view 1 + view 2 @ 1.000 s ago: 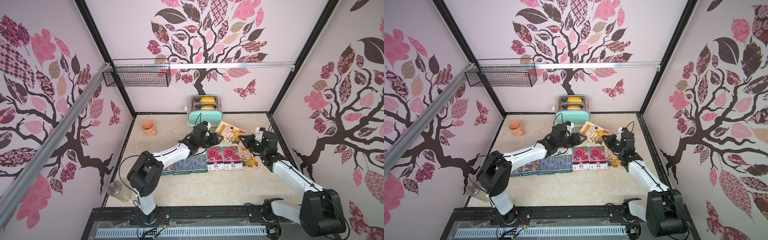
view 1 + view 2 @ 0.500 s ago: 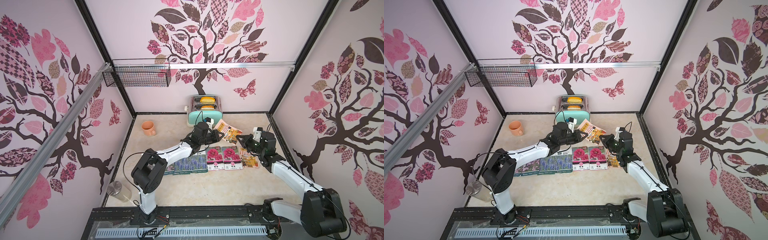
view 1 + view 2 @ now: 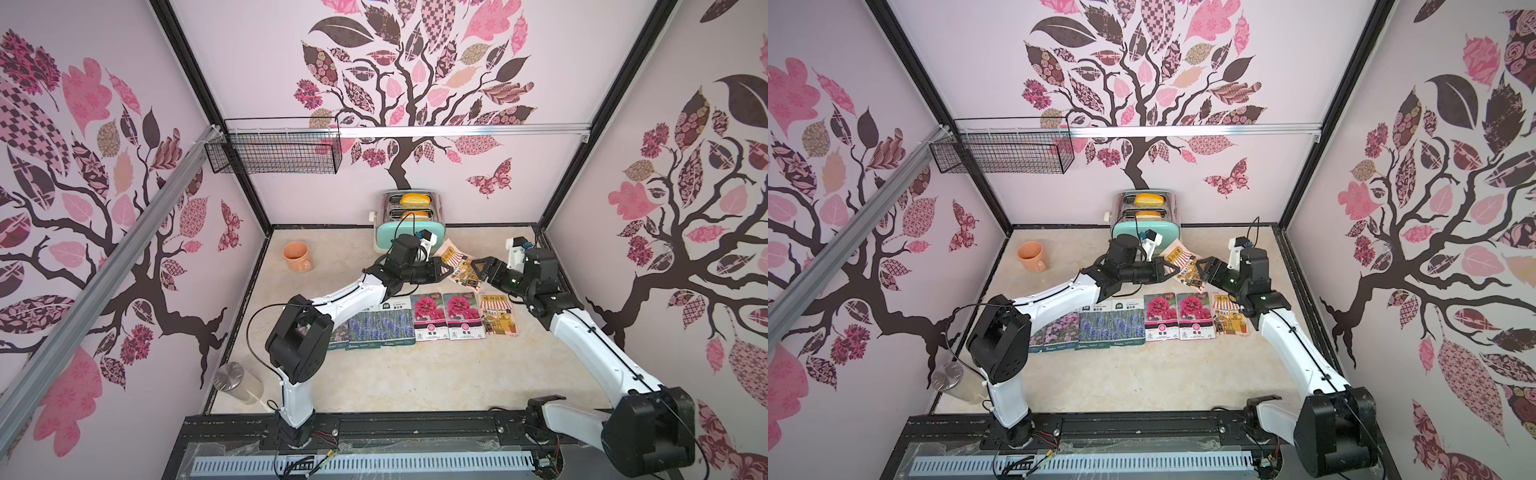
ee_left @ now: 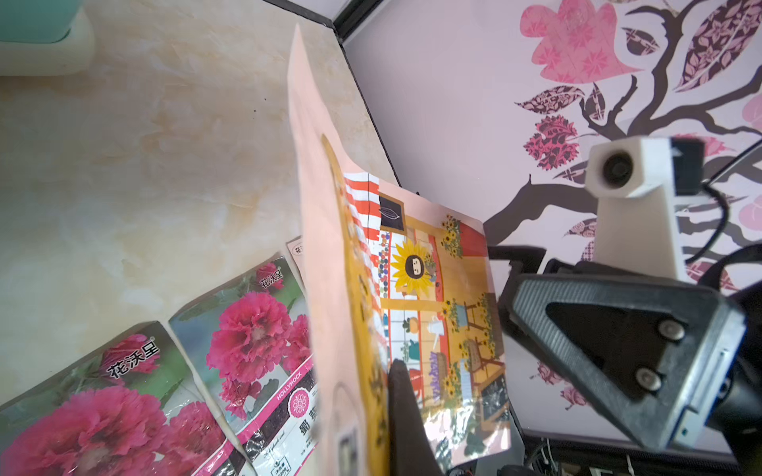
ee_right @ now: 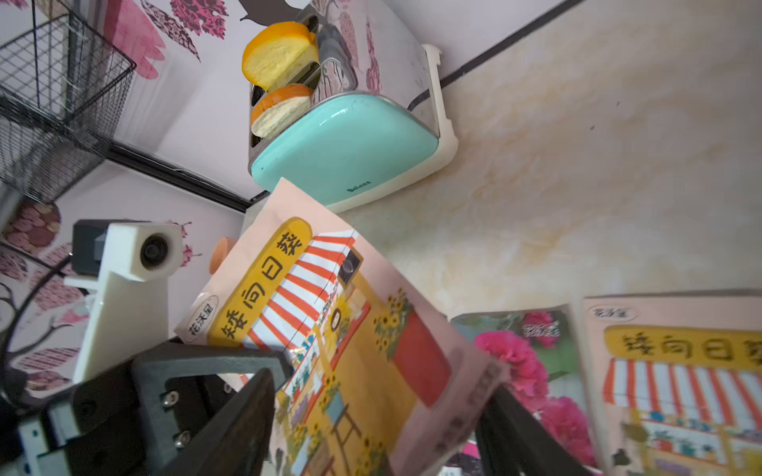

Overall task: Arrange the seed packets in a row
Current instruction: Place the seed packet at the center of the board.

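The hanging packet slants with its bottom corner at the robot's right gripper, so the robot should straighten the packet and take its long side [image 5: 387, 266] with that gripper.
An orange shopfront seed packet [image 3: 456, 262] hangs tilted above the table, in front of the toaster, in both top views. My left gripper [image 3: 445, 268] is shut on one edge of it, and a dark finger [image 4: 406, 412] presses against its printed face [image 4: 433, 296]. My right gripper [image 3: 478, 266] is open, with its fingers [image 5: 247, 412] standing either side of the packet's other end [image 5: 330, 329]. The other seed packets lie in a row: pink-purple flowers [image 3: 1059, 328], lavender [image 3: 380, 328], two magenta ones [image 3: 428, 316] and one orange shopfront [image 3: 498, 313]. My left arm hides the row's left end.
A mint toaster [image 3: 409, 226] with bread in it stands at the back wall. An orange mug [image 3: 296, 257] sits at the back left. A lidded glass jar [image 3: 237, 380] lies at the front left. A wire basket [image 3: 276, 151] hangs on the wall.
My left gripper has closed on the orange shopfront packet. My right gripper, which was shut on it before, has opened. The packet stays between the two grippers.
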Action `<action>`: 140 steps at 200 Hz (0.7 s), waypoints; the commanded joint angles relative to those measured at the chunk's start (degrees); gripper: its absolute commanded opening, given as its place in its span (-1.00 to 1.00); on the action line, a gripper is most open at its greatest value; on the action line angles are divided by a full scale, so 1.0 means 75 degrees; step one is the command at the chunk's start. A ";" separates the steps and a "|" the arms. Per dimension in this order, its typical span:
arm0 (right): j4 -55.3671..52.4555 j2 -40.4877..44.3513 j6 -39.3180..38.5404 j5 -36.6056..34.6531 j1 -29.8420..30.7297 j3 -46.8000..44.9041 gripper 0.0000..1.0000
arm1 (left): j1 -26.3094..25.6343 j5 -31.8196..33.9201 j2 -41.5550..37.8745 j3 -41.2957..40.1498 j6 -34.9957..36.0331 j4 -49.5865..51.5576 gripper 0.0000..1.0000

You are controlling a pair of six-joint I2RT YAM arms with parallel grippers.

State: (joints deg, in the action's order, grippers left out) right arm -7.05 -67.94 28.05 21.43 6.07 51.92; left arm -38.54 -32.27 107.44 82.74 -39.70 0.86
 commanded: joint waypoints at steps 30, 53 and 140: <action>-0.1849 -0.0689 -0.1944 -0.0071 -0.0415 0.0767 0.55 | 0.0176 -0.2133 0.0375 0.0652 0.2157 0.2472 -1.00; -0.1687 -0.0860 -0.1930 0.0934 -0.0469 0.0705 0.54 | 0.0237 -0.2255 0.0257 0.0668 0.2535 0.2699 -1.00; -0.1138 -0.1120 -0.1833 0.2859 -0.0406 0.0240 0.46 | 0.0660 -0.3354 -0.0109 0.0189 0.1997 0.2087 -1.00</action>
State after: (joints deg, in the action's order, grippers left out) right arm -17.15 -75.70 14.72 36.42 2.81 53.56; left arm -33.61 -53.10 108.86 84.97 -24.27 18.57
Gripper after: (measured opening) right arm 0.736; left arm 0.040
